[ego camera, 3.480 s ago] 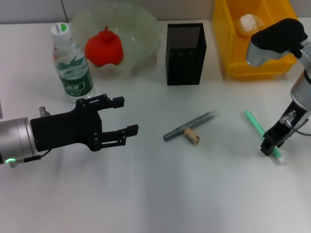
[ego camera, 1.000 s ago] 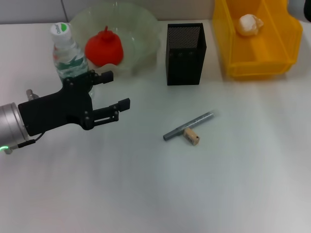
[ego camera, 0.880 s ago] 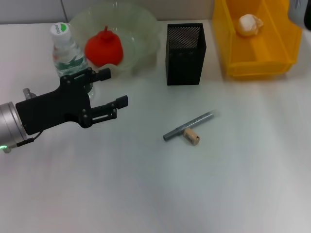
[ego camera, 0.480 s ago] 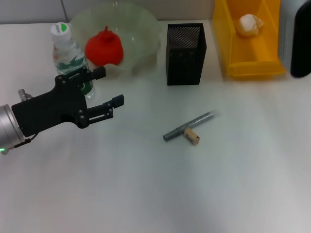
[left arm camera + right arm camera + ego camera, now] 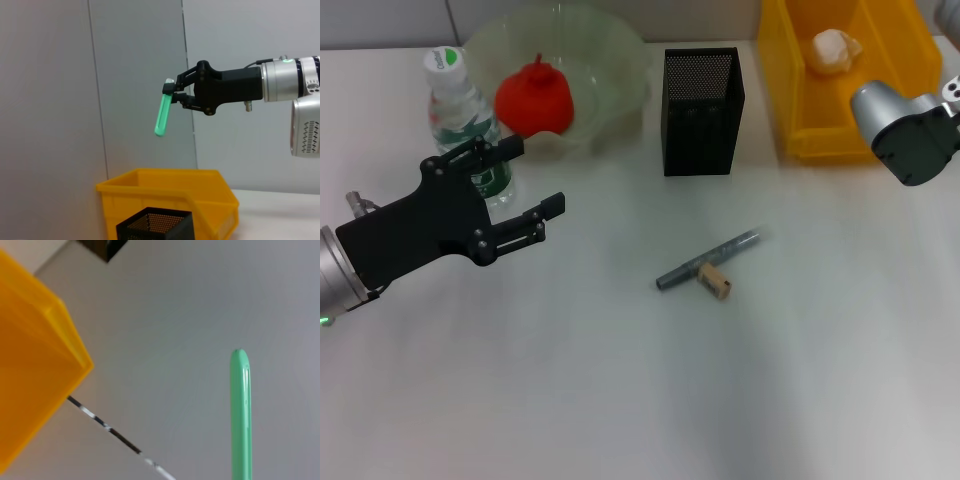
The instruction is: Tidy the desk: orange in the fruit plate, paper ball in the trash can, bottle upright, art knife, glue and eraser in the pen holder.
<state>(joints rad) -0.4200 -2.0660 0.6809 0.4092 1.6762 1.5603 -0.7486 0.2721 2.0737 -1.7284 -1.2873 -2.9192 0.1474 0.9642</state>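
Note:
Next, my right gripper puts the green stick down in the black pen holder [image 5: 722, 78], against its side that faces the trash can.
The orange [image 5: 533, 95] lies in the fruit plate [image 5: 620, 55]. Beside it the bottle [image 5: 465, 120] stands upright. My left gripper [image 5: 532, 176] hovers open just in front of the bottle, holding nothing. The paper ball [image 5: 833, 47] rests in the trash can [image 5: 840, 120]. On the table before the pen holder [image 5: 702, 97] a grey stick [image 5: 708, 258] touches the eraser [image 5: 716, 283]. The left wrist view shows my right gripper [image 5: 170, 92] high above the trash can [image 5: 165, 192], shut on a green stick [image 5: 163, 115] that hangs down. That green stick [image 5: 240, 415] also fills part of the right wrist view.
A section of my right arm [image 5: 910, 130] hangs over the table's right side, next to the trash can. The pen holder [image 5: 155, 225] stands just in front of the bin in the left wrist view. A grey wall rises behind the table.
My right gripper has lifted the green stick off the table and carried it high. My left gripper has drifted left and back, closer to the bottle, still open.

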